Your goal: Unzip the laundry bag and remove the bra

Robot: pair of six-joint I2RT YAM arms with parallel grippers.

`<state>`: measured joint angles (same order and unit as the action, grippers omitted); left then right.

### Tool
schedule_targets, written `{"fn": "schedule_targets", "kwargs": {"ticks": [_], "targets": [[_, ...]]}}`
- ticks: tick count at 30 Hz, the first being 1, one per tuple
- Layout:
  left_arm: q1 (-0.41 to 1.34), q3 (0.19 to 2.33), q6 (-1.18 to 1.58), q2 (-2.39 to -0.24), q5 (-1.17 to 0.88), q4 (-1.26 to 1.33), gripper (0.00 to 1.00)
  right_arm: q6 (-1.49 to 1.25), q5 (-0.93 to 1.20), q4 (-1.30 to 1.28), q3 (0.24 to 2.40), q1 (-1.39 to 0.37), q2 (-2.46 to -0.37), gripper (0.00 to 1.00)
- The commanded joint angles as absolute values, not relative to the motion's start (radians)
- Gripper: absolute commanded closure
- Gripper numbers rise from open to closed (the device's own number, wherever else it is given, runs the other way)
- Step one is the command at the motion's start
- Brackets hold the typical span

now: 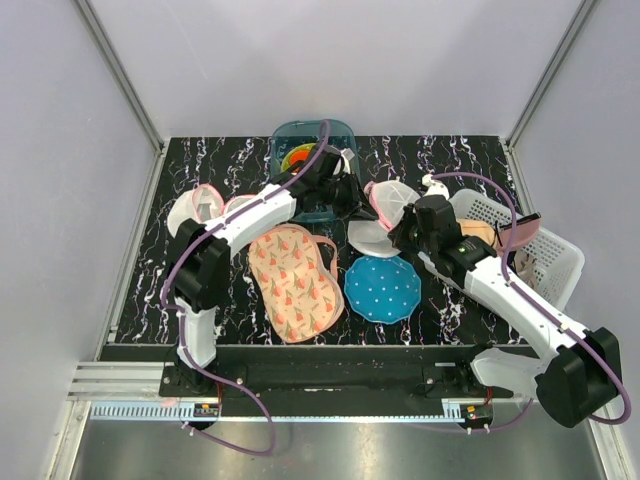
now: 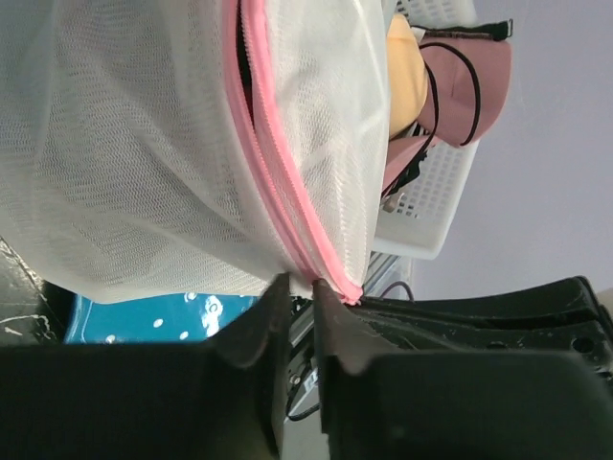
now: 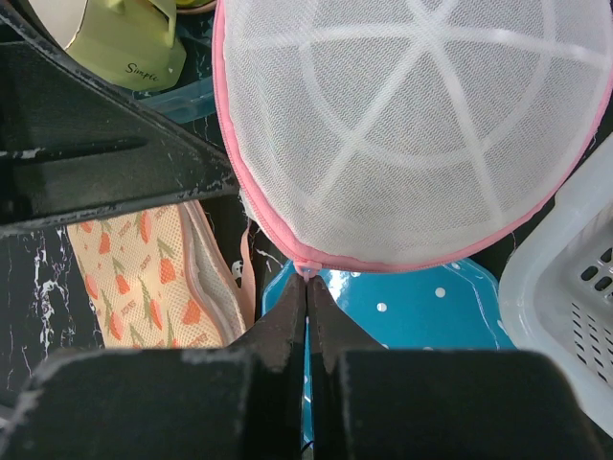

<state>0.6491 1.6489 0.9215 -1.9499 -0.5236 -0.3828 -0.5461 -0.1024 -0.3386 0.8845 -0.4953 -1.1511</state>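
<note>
Both pink strips of the zip run at a slant past my left gripper's fingers, so my left gripper needs to open and pinch the zip strip nearer the white basket (image 2: pixel 320 236).
The laundry bag (image 1: pixel 385 212) is a white mesh dome with pink zip trim, held up between both arms above the table's middle. My left gripper (image 2: pixel 299 286) is shut on the bag's rim, right where the pink zip (image 2: pixel 278 182) ends. My right gripper (image 3: pixel 306 280) is shut on the small pink zip pull (image 3: pixel 306 269) at the lower edge of the bag (image 3: pixel 412 125). A thin dark slit (image 2: pixel 246 67) shows between the zip's two pink strips. The bra is in the white basket.
Under the bag lies a blue white-dotted mat (image 1: pixel 382 288), with a floral-print fabric piece (image 1: pixel 293 278) to its left. A white basket (image 1: pixel 540 262) with peach and pink cloth stands at the right. A teal bin (image 1: pixel 312 140) sits at the back, another mesh pouch (image 1: pixel 198 208) far left.
</note>
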Motion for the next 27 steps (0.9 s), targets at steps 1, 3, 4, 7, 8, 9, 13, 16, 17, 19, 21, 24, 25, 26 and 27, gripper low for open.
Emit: {"fn": "schedule_targets", "kwargs": {"ticks": [1,3,4,7,8,9,13,16,17,19,21,24,25,26,27], "targets": [[0.644,1.687,0.933,-1.944,-0.509,-0.314,1.0,-0.529,-0.106,-0.334,0.914,-0.492,-1.123,1.0],[0.64,1.686,0.93,-1.933,-0.505,-0.316,1.0,-0.523,-0.117,-0.342,0.897,-0.491,-1.109,1.0],[0.637,1.686,0.925,-1.927,-0.499,-0.318,1.0,-0.522,-0.123,-0.345,0.89,-0.492,-1.103,1.0],[0.618,1.689,0.914,-1.904,-0.482,-0.325,1.0,-0.512,-0.15,-0.371,0.868,-0.492,-1.069,1.0],[0.606,1.689,0.911,-1.899,-0.482,-0.327,1.0,-0.508,-0.164,-0.377,0.862,-0.492,-1.062,1.0],[0.6,1.69,0.91,-1.89,-0.483,-0.325,1.0,-0.505,-0.169,-0.388,0.855,-0.492,-1.057,1.0],[0.598,1.726,0.899,-1.899,-0.515,-0.333,0.81,-0.508,-0.155,-0.39,0.857,-0.492,-1.051,1.0],[0.618,1.721,0.908,-1.91,-0.512,-0.333,0.3,-0.512,-0.141,-0.377,0.87,-0.491,-1.072,1.0],[0.629,1.717,0.911,-1.913,-0.509,-0.33,0.22,-0.511,-0.14,-0.373,0.874,-0.491,-1.078,1.0],[0.643,1.706,0.93,-1.928,-0.511,-0.319,0.12,-0.514,-0.132,-0.364,0.884,-0.492,-1.089,1.0],[0.666,1.709,0.936,-1.94,-0.509,-0.316,0.11,-0.514,-0.121,-0.356,0.89,-0.492,-1.094,1.0],[0.689,1.732,0.946,-1.974,-0.499,-0.314,0.12,-0.515,-0.112,-0.35,0.897,-0.492,-1.101,1.0],[0.696,1.741,0.951,-1.985,-0.502,-0.311,0.14,-0.514,-0.106,-0.35,0.897,-0.492,-1.103,1.0],[0.701,1.75,0.953,-2.002,-0.505,-0.311,0.17,-0.514,-0.104,-0.348,0.899,-0.492,-1.103,1.0],[0.703,1.755,0.959,-2.009,-0.505,-0.31,0.2,-0.518,-0.104,-0.35,0.899,-0.491,-1.103,1.0]]}}
